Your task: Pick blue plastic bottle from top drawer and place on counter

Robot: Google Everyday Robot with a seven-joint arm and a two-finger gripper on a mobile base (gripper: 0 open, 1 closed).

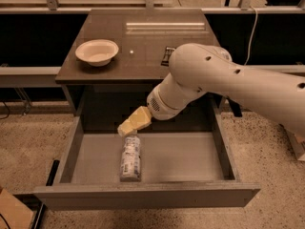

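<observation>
The robot's gripper needs to next close on the plastic bottle's neck (131,138), at the end farthest from the front panel of the drawer.
The white plastic bottle (130,159) lies on its side on the grey floor of the open top drawer (186,159), left of centre, with its long axis pointing front to back. My gripper (127,127), pale yellow at the end of the white arm, hangs just above the bottle's far end and points down and to the left. It is not touching the bottle. The dark brown counter (143,39) is above and behind the drawer.
A white bowl (97,51) stands on the counter's left side. A black flat packet (167,56) lies near the counter's middle right, partly behind my arm. The drawer's front panel (143,194) juts toward the camera. A speckled floor surrounds the cabinet.
</observation>
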